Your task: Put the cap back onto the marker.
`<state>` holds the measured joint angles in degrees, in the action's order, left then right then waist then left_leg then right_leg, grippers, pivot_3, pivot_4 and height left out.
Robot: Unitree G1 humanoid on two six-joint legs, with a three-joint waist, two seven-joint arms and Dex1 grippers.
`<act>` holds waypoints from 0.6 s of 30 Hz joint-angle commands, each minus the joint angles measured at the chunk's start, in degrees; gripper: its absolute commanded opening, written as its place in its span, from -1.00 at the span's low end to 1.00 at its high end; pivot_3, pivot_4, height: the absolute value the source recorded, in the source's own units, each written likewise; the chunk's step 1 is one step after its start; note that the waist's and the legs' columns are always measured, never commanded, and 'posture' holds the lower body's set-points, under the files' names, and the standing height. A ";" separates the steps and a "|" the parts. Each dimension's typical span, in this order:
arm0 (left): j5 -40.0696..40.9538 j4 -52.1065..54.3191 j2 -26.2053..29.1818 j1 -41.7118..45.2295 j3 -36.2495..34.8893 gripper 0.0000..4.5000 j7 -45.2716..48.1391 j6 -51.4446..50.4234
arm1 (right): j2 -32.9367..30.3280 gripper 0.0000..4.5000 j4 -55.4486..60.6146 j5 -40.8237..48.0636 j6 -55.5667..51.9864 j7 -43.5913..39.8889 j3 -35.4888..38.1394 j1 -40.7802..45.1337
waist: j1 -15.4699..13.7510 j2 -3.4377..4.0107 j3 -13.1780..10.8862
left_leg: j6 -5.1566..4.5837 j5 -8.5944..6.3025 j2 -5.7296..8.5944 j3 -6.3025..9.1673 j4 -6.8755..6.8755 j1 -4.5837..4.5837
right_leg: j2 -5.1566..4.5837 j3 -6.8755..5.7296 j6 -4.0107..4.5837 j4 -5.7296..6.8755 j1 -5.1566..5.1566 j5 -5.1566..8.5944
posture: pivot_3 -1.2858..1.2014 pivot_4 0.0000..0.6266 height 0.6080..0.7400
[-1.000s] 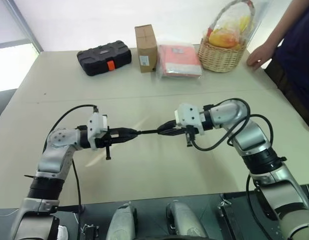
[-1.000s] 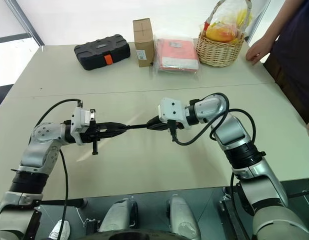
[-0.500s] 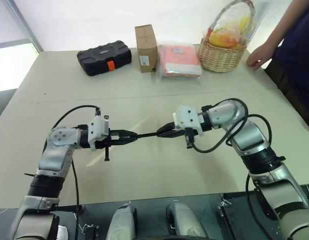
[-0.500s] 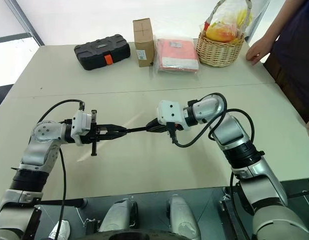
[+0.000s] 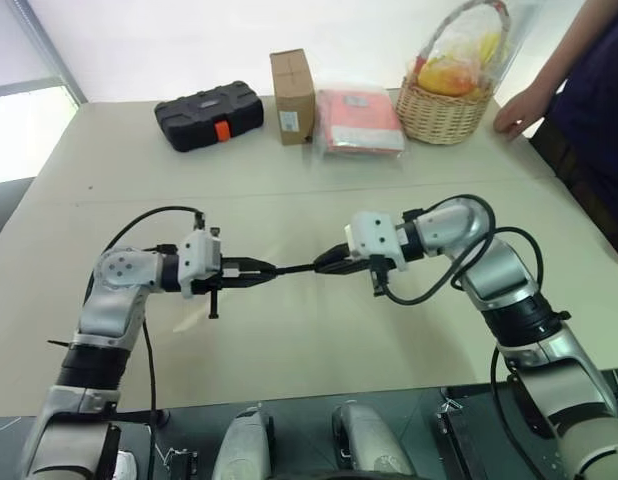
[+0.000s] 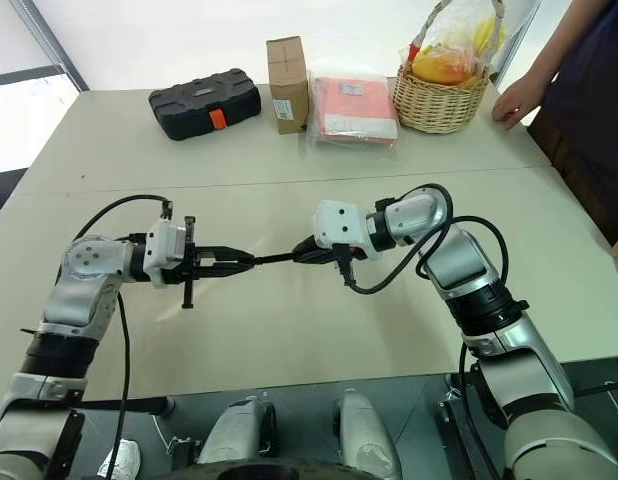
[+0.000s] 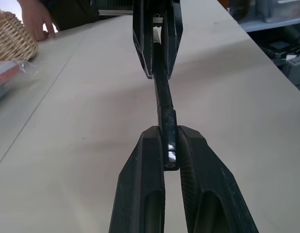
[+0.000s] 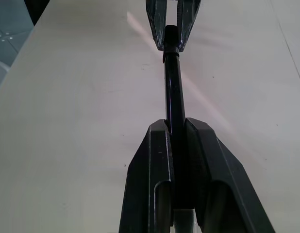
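Next, my right gripper releases the marker on the open beige table (image 5: 470, 247), straight toward me from the wicker basket.
The marker (image 5: 295, 269) hangs level above the beige table (image 5: 319, 350), between my two grippers. My right gripper (image 5: 325, 266) is shut on its barrel, which runs out from between the fingers (image 8: 159, 145) in the right wrist view. My left gripper (image 5: 268, 270) is shut on the cap (image 7: 168, 138), a short black cylinder in line with the marker (image 7: 162, 90). The cap (image 8: 170, 38) sits over the marker's end, with a seam where they meet. How deep it is seated I cannot tell.
Along the table's far side stand a black tool case (image 5: 208, 114), a cardboard box (image 5: 292, 96), a red packet in plastic (image 5: 359, 122) and a wicker basket (image 5: 446, 100). A person's hand (image 5: 514, 112) rests on the far right corner.
The left wrist has rolled a little. Both grippers stay in place with cap and marker in line.
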<state>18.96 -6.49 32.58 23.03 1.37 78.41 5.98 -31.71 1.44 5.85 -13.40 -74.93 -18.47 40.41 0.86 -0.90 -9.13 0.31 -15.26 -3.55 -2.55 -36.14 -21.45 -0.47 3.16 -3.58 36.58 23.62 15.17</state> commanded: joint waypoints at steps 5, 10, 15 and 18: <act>3.21 4.69 -3.66 3.46 1.33 -1.00 -1.02 0.18 | 3.91 -0.97 3.04 1.50 0.57 -0.20 -2.79 0.99 | 0.00 0.00 0.00 | 0.00 0.00 0.00 0.00 0.00 -0.02 | 0.01 0.00 -0.01 0.02 0.02 0.00 | 0.03 -0.52 1.00; 3.09 4.83 -3.96 3.59 1.68 -1.00 0.08 0.87 | 4.10 -0.97 3.22 1.68 0.29 -0.57 -2.43 1.16 | 0.01 0.00 0.00 | 0.00 0.00 0.00 0.00 0.00 -0.01 | 0.00 0.00 -0.01 0.02 0.02 0.00 | 0.03 -0.52 1.00; 1.77 4.43 -3.20 2.81 1.60 -1.00 -0.17 0.95 | 4.06 -0.97 2.95 1.14 0.37 -0.47 -2.34 1.06 | 0.01 0.00 0.00 | 0.00 0.00 0.00 0.00 0.00 -0.02 | 0.00 0.00 -0.01 0.02 0.02 0.00 | 0.03 -0.52 1.00; 0.05 4.33 -1.92 2.41 1.61 -1.00 -1.16 -0.08 | 3.70 -0.97 2.24 0.83 0.73 -0.37 -1.88 1.06 | 0.02 0.00 0.00 | 0.00 0.00 0.00 0.00 0.00 -0.01 | 0.00 0.00 -0.01 0.02 0.02 0.00 | 0.03 -0.52 1.00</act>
<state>18.13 -6.47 31.67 23.07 0.97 78.16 5.45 -30.92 1.37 4.86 -13.84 -75.00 -17.79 40.41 0.88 -0.90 -9.13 0.31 -15.26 -3.55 -2.55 -36.14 -21.46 -0.47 3.16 -3.59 36.60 23.64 15.17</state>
